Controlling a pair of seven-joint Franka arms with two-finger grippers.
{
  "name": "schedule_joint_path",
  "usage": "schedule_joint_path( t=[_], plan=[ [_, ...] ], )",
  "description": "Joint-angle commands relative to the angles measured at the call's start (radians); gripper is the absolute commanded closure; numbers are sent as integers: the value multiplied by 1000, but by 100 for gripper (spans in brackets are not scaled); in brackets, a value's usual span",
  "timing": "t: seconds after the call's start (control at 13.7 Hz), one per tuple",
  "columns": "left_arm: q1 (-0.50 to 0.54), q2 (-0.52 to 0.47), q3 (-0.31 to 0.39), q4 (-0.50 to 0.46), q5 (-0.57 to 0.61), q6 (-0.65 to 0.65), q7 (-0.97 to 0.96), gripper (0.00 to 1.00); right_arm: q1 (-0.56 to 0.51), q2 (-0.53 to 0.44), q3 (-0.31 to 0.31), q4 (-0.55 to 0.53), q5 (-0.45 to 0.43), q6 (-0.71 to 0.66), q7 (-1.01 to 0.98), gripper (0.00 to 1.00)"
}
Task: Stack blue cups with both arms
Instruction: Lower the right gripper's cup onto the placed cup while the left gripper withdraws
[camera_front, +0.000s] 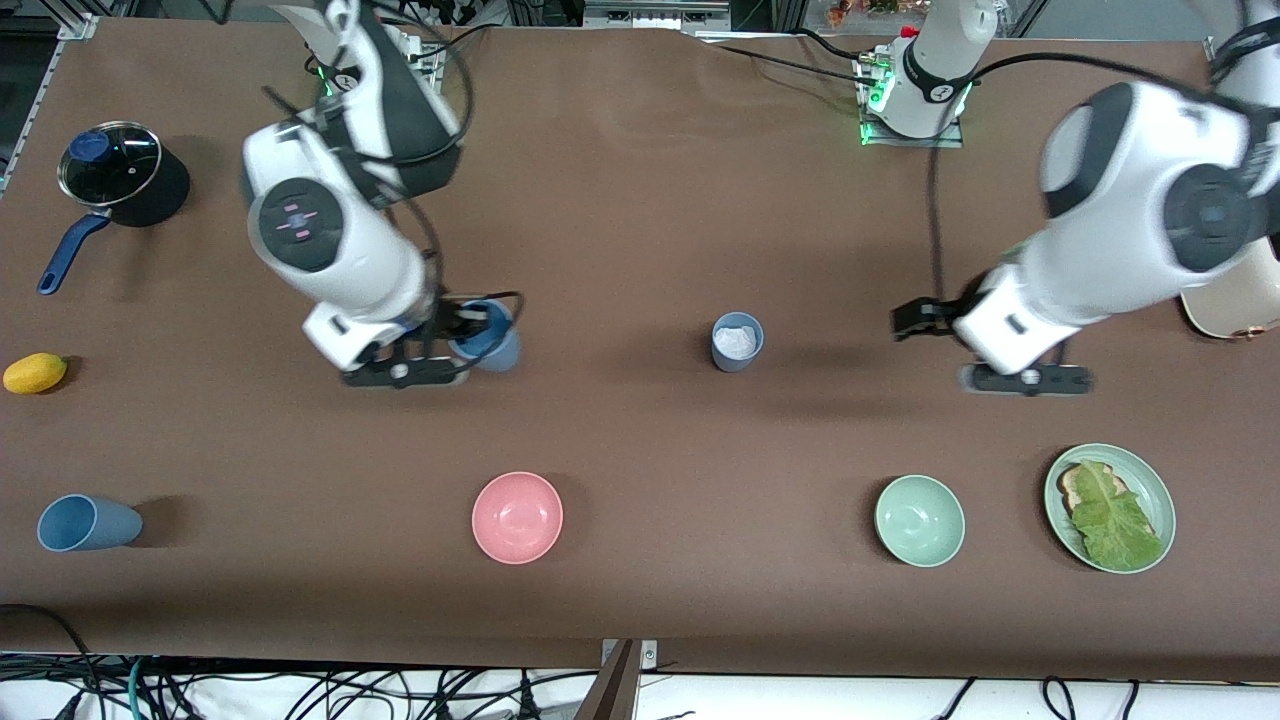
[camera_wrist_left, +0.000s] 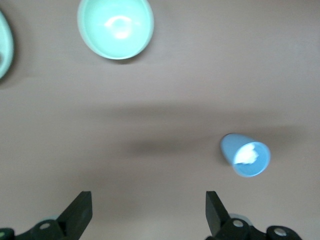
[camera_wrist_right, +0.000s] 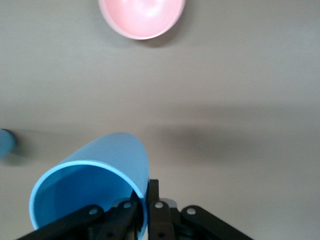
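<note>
Next, my right gripper lets go of the sky-blue cup inside the slate-blue cup (camera_front: 740, 332) (camera_wrist_right: 5, 143) that stands upright in the middle of the table. The sky-blue cup is now tilted over the table.
My right gripper (camera_front: 470, 335) is shut on the rim of a sky-blue cup (camera_front: 492, 340) and holds it tilted over the table toward the right arm's end. In the right wrist view the fingers (camera_wrist_right: 145, 192) pinch the cup's wall (camera_wrist_right: 95, 172), one inside and one outside. A slate-blue cup (camera_front: 737, 342) stands upright mid-table with something white inside. It also shows in the left wrist view (camera_wrist_left: 246, 155) and at the right wrist view's edge (camera_wrist_right: 5, 142). My left gripper (camera_front: 915, 318) is open and empty (camera_wrist_left: 148, 210), beside that cup toward the left arm's end.
Another blue cup (camera_front: 85, 523) stands upright at the right arm's end. A pink bowl (camera_front: 517, 517), a mint-green bowl (camera_front: 919, 520) and a green plate (camera_front: 1160, 495) with bread and lettuce sit nearer the camera. A lidded blue-handled pot (camera_front: 110, 165) and a yellow fruit (camera_front: 35, 373) are there too.
</note>
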Motion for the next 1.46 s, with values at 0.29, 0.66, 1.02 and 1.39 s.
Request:
schedule_joint_path(
  t=[0.29,0.66,1.02,1.39],
  plan=[
    [53,-125,48,-18,97,-46,107,0,296,188,-11,260,8,92,497,100],
    [-28,-355,149,-307,100,125,104,0,411,278,-19,261,-47,236,663,100],
    [-28,-345,137,-283,100,73,89,0,435,295,-22,263,-79,259,691,100],
    [-28,-336,137,-259,98,66,97,0,431,343,-38,301,-79,327,685,100]
  ],
)
